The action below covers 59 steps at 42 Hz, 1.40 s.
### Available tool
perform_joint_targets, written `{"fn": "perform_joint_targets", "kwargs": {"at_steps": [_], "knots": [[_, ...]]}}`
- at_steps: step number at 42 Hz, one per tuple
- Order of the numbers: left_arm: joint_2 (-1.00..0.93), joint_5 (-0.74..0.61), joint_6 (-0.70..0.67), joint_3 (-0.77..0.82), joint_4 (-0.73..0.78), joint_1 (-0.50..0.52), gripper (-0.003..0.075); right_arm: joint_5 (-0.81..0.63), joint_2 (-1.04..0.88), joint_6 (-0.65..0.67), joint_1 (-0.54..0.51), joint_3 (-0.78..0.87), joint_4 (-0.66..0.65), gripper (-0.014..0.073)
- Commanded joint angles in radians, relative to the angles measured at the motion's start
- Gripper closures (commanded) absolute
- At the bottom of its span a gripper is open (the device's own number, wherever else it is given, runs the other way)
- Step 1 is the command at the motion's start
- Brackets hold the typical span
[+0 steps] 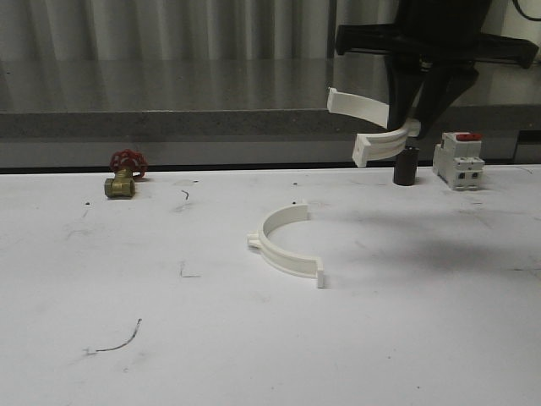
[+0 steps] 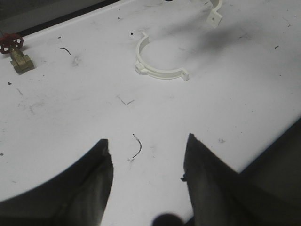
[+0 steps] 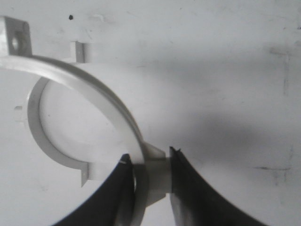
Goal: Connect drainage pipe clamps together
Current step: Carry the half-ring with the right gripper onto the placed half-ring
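Observation:
My right gripper needs to let go of its clamp on the table (image 1: 364, 242) (image 3: 137, 113), against the open ends of the clamp that is lying there. The held clamp is still in the air above it.
One white half-ring drainage pipe clamp (image 1: 285, 249) lies on the white table near the middle, its open side facing right; it is also in the left wrist view (image 2: 157, 71). My right gripper (image 1: 412, 127) holds the second clamp (image 1: 378, 145) in the air above and to the right of it. In the right wrist view the right gripper (image 3: 149, 156) is shut on the held clamp (image 3: 94, 84) at its mid tab, with the table clamp (image 3: 41, 137) below. My left gripper (image 2: 146, 141) hovers open over bare table, nearer than the lying clamp.
A brass valve with a red handwheel (image 1: 125, 173) sits at the back left. A black cylinder (image 1: 407, 166) and a white red-topped switch (image 1: 458, 159) stand at the back right. A grey ledge (image 1: 169, 123) runs behind the table.

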Motion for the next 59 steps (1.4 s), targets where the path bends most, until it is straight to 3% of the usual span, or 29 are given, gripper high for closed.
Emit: {"fn": "perform_joint_targets", "kwargs": {"at_steps": [1, 29, 59], "knots": [[0.001, -0.066, -0.009, -0.028, -0.01, 0.002, 0.0375, -0.023, -0.024, 0.047, 0.008, -0.034, -0.044, 0.0432], [0.001, -0.066, -0.009, -0.028, -0.01, 0.002, 0.0375, -0.087, 0.19, 0.056, 0.023, -0.032, -0.051, 0.0432], [0.001, -0.066, -0.009, -0.028, -0.01, 0.002, 0.0375, -0.131, 0.238, 0.056, 0.035, -0.032, -0.011, 0.0432]]}}
